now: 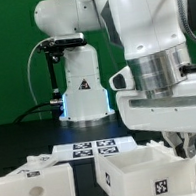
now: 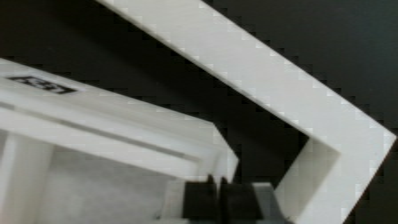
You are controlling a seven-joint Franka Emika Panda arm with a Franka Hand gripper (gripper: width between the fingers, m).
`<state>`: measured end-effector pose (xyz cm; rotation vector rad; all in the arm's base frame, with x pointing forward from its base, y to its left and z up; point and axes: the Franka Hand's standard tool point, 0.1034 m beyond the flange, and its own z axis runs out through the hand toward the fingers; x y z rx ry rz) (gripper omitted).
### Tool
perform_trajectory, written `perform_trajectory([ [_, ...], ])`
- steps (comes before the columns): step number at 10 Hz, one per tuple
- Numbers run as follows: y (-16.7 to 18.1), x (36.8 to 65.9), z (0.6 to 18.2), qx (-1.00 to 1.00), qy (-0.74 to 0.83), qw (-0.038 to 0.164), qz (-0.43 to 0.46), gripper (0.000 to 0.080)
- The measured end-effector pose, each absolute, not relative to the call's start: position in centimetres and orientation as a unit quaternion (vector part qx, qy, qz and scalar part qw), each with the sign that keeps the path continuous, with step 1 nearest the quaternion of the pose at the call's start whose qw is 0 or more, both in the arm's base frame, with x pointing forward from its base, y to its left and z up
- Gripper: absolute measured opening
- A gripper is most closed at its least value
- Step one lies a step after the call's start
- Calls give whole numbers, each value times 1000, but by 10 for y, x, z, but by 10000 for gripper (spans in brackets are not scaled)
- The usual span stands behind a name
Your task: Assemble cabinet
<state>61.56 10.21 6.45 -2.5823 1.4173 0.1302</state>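
The box sits crooked to the white angled bar, so next my gripper opens, grabs the box's side (image 2: 203, 165) and turns the box square against the bar.
The cabinet's white open box (image 1: 133, 178) lies at the front of the table, with tags on its side. In the wrist view it (image 2: 107, 125) fills the lower part, one tag showing on its edge. My gripper (image 1: 181, 147) hangs at the box's end on the exterior view's right, low over the table. In the wrist view the two dark fingers of the gripper (image 2: 226, 202) stand pressed together right at the box's corner, with nothing visible between them. A second white cabinet part (image 1: 37, 181) with a round hole lies on the exterior view's left.
The marker board (image 1: 93, 147) lies flat behind the parts. The robot base (image 1: 83, 88) stands behind it. A thick white angled bar (image 2: 267, 75) runs close past the box in the wrist view. The table is black, the backdrop green.
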Motion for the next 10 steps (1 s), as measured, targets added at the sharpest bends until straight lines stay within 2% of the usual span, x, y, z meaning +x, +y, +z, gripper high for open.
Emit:
perform_trajectory([
  [2, 101, 616, 65, -871, 479, 95, 47, 1],
  [3, 91, 618, 69, -868, 484, 89, 62, 133],
  [4, 80, 625, 68, -865, 491, 90, 59, 133],
  [7, 72, 619, 59, -866, 488, 86, 63, 559],
  [8, 72, 618, 53, -865, 490, 84, 65, 559],
  [9, 76, 615, 47, -867, 487, 82, 68, 728],
  [10, 76, 616, 49, -868, 485, 83, 67, 777],
])
